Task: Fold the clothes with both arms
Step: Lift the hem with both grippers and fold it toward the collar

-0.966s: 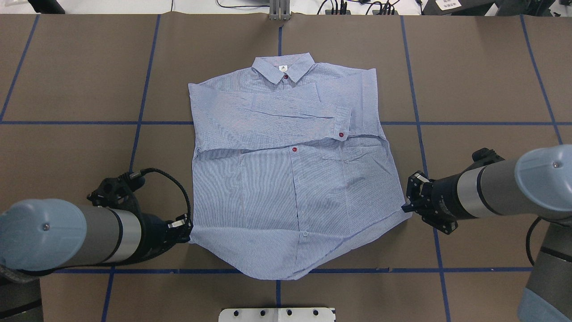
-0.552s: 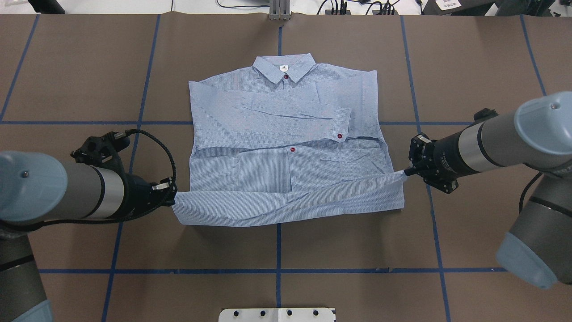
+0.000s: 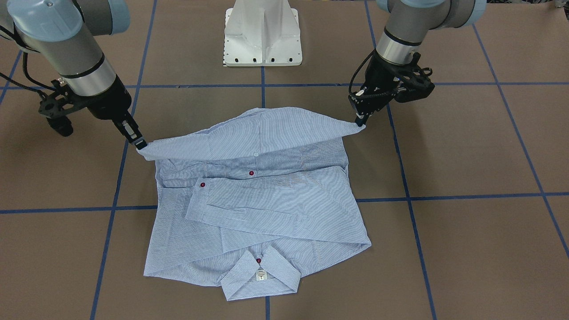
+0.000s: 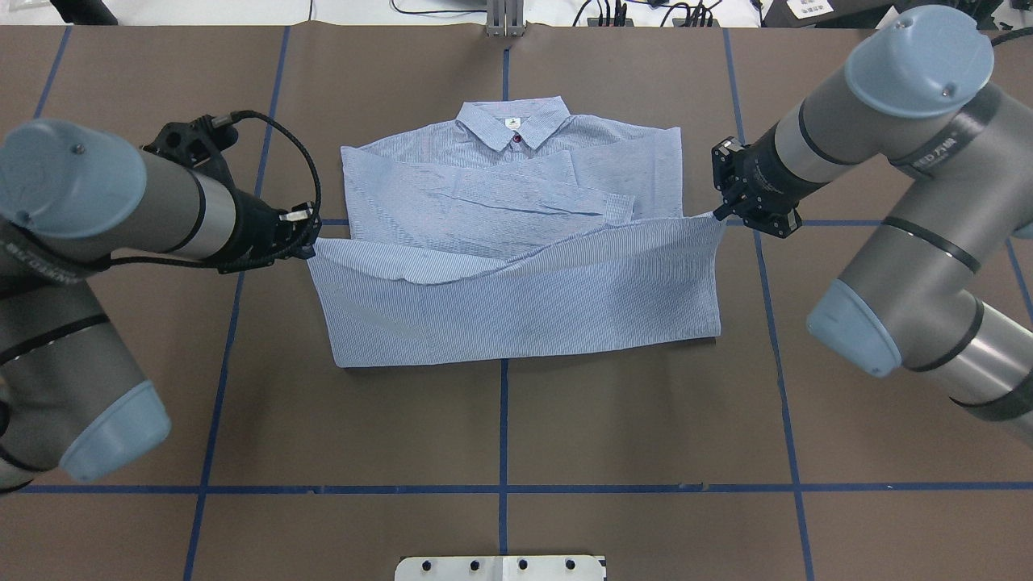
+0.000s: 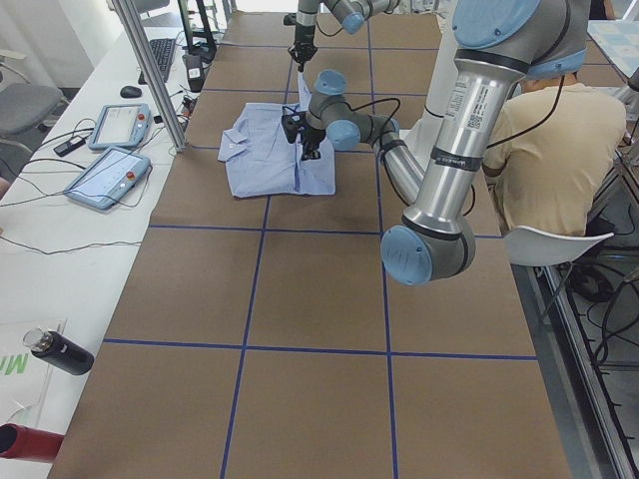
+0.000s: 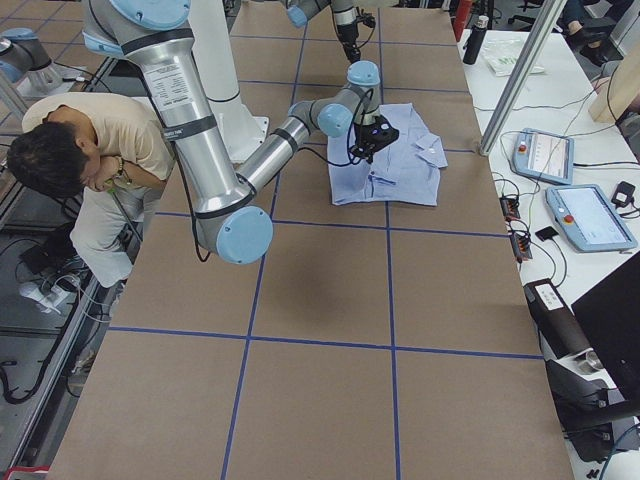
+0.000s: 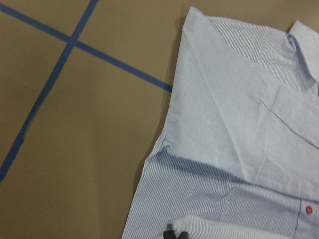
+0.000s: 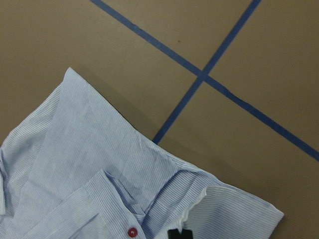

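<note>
My left gripper is going to let go of the hem corner on the shirt's outer shoulder (image 3: pixel 365 235) (image 7: pixel 192 29), where the folded sleeve begins.
The light blue striped shirt (image 4: pixel 516 315) lies front-up on the brown table, collar (image 4: pixel 510 125) at the far side and sleeves folded across the chest. My left gripper (image 4: pixel 311 240) is shut on the shirt's left hem corner. My right gripper (image 4: pixel 718 214) is shut on the right hem corner. Between them the hem hangs lifted over the chest, so the lower half is doubled back. In the front-facing view the left gripper (image 3: pixel 359 122) and right gripper (image 3: pixel 140 144) hold the raised hem above the shirt (image 3: pixel 266 209). Each wrist view shows striped cloth (image 7: pixel 239 149) (image 8: pixel 89 164) below its camera.
Blue tape lines (image 4: pixel 502 420) cross the brown table. The white pedestal base (image 3: pixel 262 35) stands at the robot's side. A seated person (image 5: pixel 554 150) is beside the table. Tablets (image 5: pixel 110 175) and a dark bottle (image 5: pixel 60 351) lie on a white side bench.
Both grippers have carried the hem up off the near table and away toward the collar. The shirt's lower half is still held up in the air, partway through being folded back over itself.
</note>
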Action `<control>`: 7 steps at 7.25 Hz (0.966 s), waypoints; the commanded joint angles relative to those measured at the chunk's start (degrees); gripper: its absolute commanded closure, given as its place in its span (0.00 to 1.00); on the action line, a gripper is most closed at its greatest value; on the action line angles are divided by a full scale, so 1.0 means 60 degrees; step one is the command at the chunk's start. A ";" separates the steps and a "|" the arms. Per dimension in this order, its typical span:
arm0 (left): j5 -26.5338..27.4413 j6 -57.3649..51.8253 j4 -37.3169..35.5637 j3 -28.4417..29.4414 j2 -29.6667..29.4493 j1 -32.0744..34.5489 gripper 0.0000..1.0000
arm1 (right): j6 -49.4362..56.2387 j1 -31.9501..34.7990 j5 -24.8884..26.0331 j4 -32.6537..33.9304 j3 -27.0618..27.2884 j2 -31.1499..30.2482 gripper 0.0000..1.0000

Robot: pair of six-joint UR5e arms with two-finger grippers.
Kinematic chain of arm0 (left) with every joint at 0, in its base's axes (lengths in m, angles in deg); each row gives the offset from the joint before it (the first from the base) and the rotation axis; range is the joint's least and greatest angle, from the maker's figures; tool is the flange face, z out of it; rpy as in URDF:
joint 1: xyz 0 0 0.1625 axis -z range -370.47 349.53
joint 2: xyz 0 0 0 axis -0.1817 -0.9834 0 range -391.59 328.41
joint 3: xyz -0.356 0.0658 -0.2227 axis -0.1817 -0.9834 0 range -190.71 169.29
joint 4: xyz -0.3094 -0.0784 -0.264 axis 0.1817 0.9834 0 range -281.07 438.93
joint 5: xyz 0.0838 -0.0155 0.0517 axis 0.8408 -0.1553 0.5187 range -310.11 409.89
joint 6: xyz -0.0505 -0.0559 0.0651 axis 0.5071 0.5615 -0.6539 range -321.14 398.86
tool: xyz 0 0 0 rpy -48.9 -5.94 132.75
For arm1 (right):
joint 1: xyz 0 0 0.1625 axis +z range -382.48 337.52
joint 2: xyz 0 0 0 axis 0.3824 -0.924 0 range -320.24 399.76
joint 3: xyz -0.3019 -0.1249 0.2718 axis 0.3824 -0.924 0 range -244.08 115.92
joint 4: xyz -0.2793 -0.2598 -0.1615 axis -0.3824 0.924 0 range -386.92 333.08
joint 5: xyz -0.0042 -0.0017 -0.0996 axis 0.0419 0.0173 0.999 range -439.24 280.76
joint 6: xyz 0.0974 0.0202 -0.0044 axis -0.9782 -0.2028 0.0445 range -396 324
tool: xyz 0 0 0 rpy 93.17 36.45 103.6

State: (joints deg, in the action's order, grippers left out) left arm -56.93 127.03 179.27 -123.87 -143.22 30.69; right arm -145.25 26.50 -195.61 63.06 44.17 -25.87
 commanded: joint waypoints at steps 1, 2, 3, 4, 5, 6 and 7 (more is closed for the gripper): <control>-0.0127 -0.0616 0.0225 0.1538 -0.0963 0.0610 1.00 | 0.0586 0.0288 0.0000 0.0091 -0.1102 0.0753 1.00; -0.0127 -0.0691 0.0647 0.2096 -0.1155 0.0683 1.00 | 0.1138 0.0404 0.0000 0.0077 -0.1730 0.1032 1.00; -0.0112 -0.0692 0.1376 0.2928 -0.1331 0.0684 1.00 | 0.1549 0.0420 0.0014 -0.0127 -0.2708 0.1470 1.00; -0.0112 -0.0692 0.2021 0.3719 -0.1579 0.0698 1.00 | 0.1481 0.0420 0.0000 -0.0984 -0.3588 0.1793 1.00; -0.0097 -0.0706 0.2289 0.4264 -0.1828 0.0713 1.00 | 0.1495 0.0406 -0.0015 -0.1616 -0.4148 0.1797 1.00; -0.0097 -0.0707 0.2306 0.4429 -0.1932 0.0728 1.00 | 0.1524 0.0405 -0.0015 -0.1782 -0.4357 0.1826 1.00; -0.0068 -0.0736 0.2538 0.4721 -0.1948 0.0786 1.00 | 0.1568 0.0405 0.0000 -0.1784 -0.4388 0.1840 1.00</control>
State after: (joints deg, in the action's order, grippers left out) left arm -57.48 122.76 193.05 -97.77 -154.40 35.10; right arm -136.14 28.94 -195.67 53.32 19.04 -15.06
